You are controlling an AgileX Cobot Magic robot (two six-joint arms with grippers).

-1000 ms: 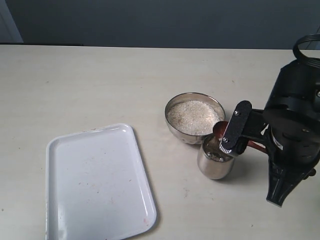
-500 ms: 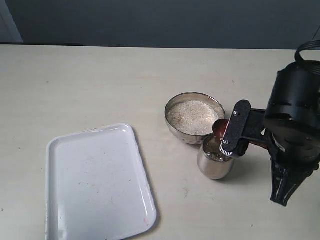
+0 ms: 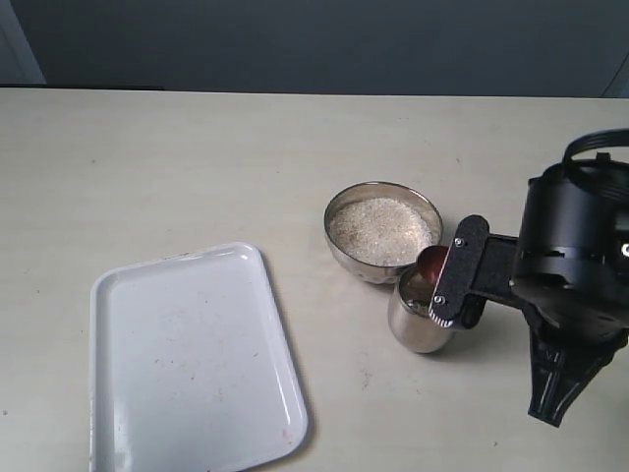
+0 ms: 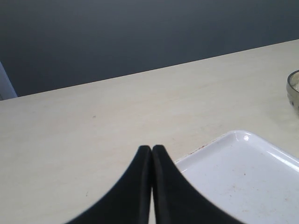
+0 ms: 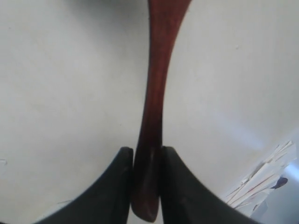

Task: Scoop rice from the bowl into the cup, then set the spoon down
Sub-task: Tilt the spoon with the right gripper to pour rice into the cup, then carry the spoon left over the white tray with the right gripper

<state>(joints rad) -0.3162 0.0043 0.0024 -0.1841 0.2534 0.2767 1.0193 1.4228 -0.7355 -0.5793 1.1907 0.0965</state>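
Observation:
Next, my right gripper lays the wooden spoon down flat near the middle of the white tray (image 3: 210, 336).
The steel bowl (image 3: 340, 218) holds white rice (image 3: 377, 230) at the table's middle right. Just in front of it stands the small steel cup (image 3: 415, 327). The reddish-brown wooden spoon (image 3: 431, 262) has its round end turned over the cup's mouth. My right gripper (image 3: 450, 280) is shut on the spoon's handle (image 5: 154, 112), whose end pokes out between the black fingers (image 5: 117, 182). The left gripper (image 4: 152, 149) shows only in its wrist view, shut and empty, above the table beside the tray's corner.
A white rectangular tray (image 3: 187, 359) lies at the front left, seen also as the tray (image 4: 243, 172) in the left wrist view. The bowl's rim (image 4: 293, 88) peeks in at that view's edge. The black right arm (image 3: 575, 275) looms over the table's right side.
The right arm has rolled and sunk slightly, tipping the spoon's round end further over the cup. Bowl, cup and tray have stayed put.

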